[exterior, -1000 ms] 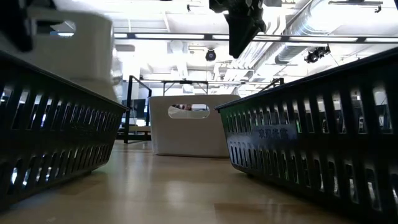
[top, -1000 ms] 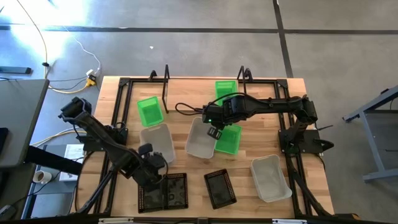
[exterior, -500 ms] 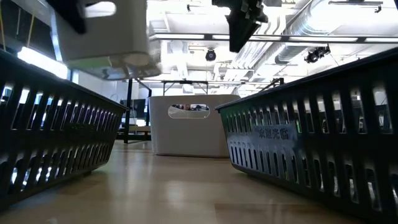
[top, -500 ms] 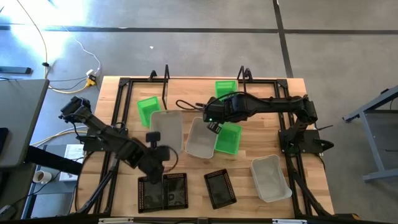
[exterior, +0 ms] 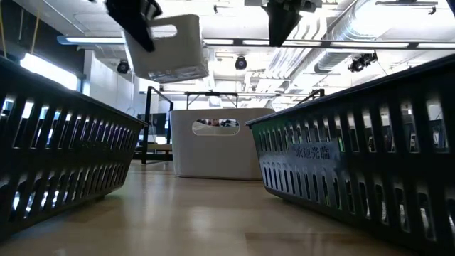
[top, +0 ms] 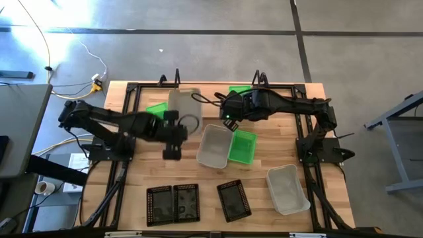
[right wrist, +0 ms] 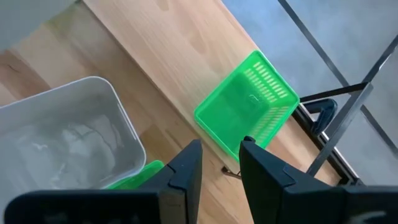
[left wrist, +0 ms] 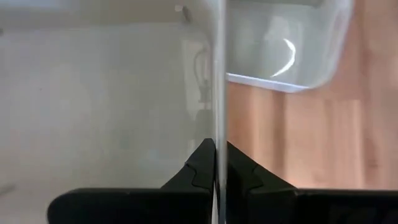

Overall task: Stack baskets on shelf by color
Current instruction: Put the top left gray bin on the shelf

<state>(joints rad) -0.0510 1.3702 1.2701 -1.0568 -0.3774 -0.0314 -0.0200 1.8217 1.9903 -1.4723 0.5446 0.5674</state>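
My left gripper is to let go of the whitish basket on the shelf (top: 189, 87) beside the green basket at the table's far edge. The whitish basket is now in the air near the shelf.
My left gripper (top: 175, 123) is shut on a translucent whitish basket (top: 184, 104) and holds it in the air near the shelf (top: 211, 88); the basket shows high in the low view (exterior: 174, 46). My right gripper (right wrist: 221, 165) is open and empty, above the table between a green basket (right wrist: 245, 109) resting on the shelf and a whitish basket (top: 215, 145) on the table. A second green basket (top: 156, 110) lies partly hidden under the held basket. A third green basket (top: 242, 147) lies beside the whitish one. My left gripper pinches one wall of the whitish basket (left wrist: 217, 118) between its two fingers, one finger (left wrist: 199, 165) on each face of the wall. The fingers come from above, pointing steeply down. The basket is lifted clear of the table and tilted.
Three black perforated baskets (top: 160, 205) (top: 187, 201) (top: 234, 198) lie along the near edge; two of them fill the sides of the low view. Another whitish basket (top: 287, 188) lies near right. Black frame rails (top: 129, 99) run along the table's edges.
My left gripper has lifted the whitish basket clear of the table and carried it up and toward the far edge, over the green basket at the left. My right gripper has moved toward the far edge, toward the shelf.
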